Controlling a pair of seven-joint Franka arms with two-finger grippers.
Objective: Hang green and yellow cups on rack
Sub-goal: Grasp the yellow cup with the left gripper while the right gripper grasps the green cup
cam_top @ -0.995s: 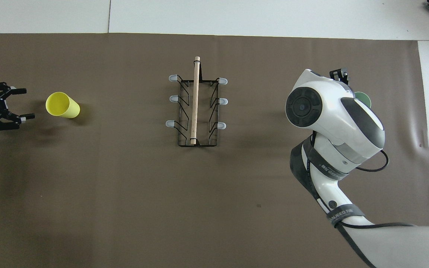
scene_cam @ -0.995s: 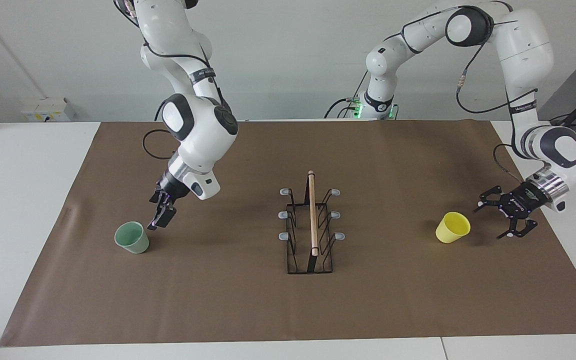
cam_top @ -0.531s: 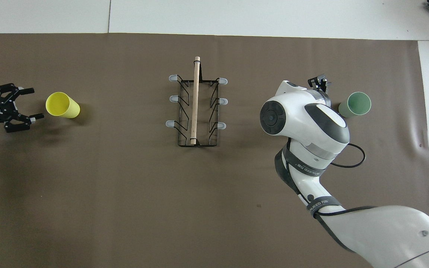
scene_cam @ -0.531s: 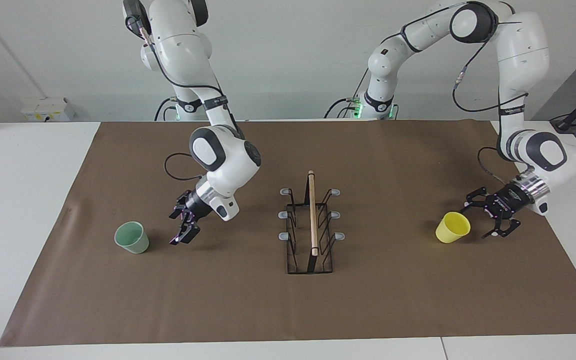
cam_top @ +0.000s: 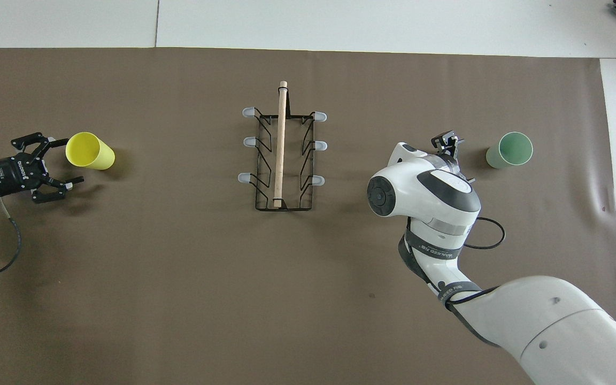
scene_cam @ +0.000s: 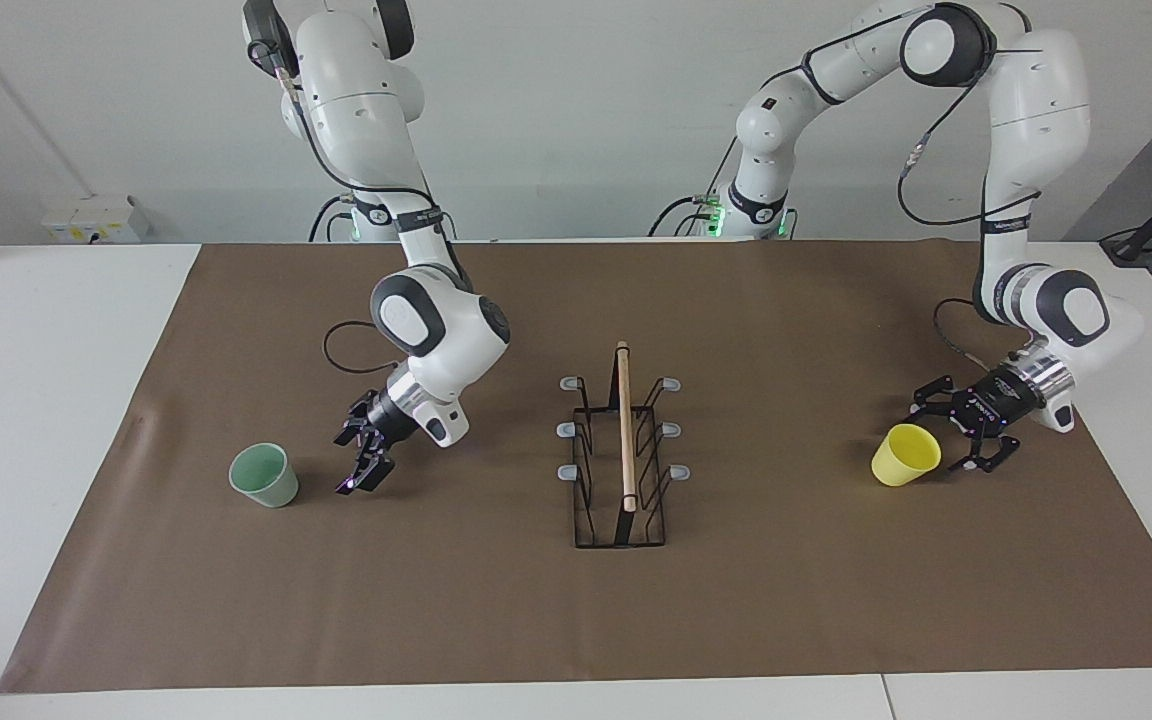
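Next, I need to close my right gripper around the green cup's body (cam_top: 496,157), below the green cup's rim, from the rack's side.
The yellow cup (scene_cam: 904,455) stands upright on the brown mat toward the left arm's end of the table; it also shows in the overhead view (cam_top: 90,152). My left gripper (scene_cam: 944,440) is open and low, right beside this cup, its fingertips level with the rim (cam_top: 68,162). The pale green cup (scene_cam: 264,476) stands upright toward the right arm's end (cam_top: 508,150). My right gripper (scene_cam: 356,462) (cam_top: 447,142) is open and empty, low over the mat between the green cup and the rack. The black wire rack (scene_cam: 624,430) with its wooden rod stands mid-table with no cup on it (cam_top: 281,144).
The brown mat (scene_cam: 736,600) covers most of the white table. A white box (scene_cam: 96,218) sits at the table edge nearest the robots, at the right arm's end. The right arm's elbow and forearm (cam_top: 431,192) hang over the mat beside the rack.
My right gripper has moved down toward the mat. My left gripper has moved in to the yellow cup's side. Neither cup has moved.
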